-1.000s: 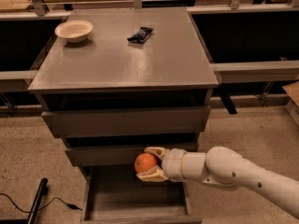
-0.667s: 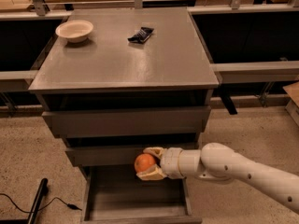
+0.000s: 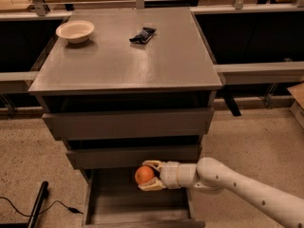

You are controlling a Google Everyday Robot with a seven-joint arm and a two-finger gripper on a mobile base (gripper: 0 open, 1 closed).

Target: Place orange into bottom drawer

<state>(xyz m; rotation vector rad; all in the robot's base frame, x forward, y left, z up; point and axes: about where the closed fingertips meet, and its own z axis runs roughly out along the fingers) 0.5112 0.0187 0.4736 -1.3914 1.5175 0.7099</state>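
Observation:
Next, my gripper releases the orange near the middle of the bottom drawer's bare tray's bottom (image 3: 131, 199). The orange is held just above that drawer now.
My gripper (image 3: 147, 175) reaches in from the right and is shut on the orange (image 3: 144, 175), a round orange fruit held between its two cream fingers (image 3: 153, 164). It holds the orange above the middle, left to right, of the bottom drawer (image 3: 114, 213), which is pulled open below the two wider grey drawers. The drawer's tray floor shows bare under and to the left of the orange.
A white bowl (image 3: 75, 31) and a black snack wrapper (image 3: 143, 34) lie on the cabinet top (image 3: 123, 65). The middle drawer front (image 3: 133, 156) juts out right above my gripper. A black cable and bar (image 3: 38, 208) lie on the floor at the left.
My gripper with the orange has moved slightly left and lower toward the open drawer; the arm has drawn in a little. Nothing else moved.

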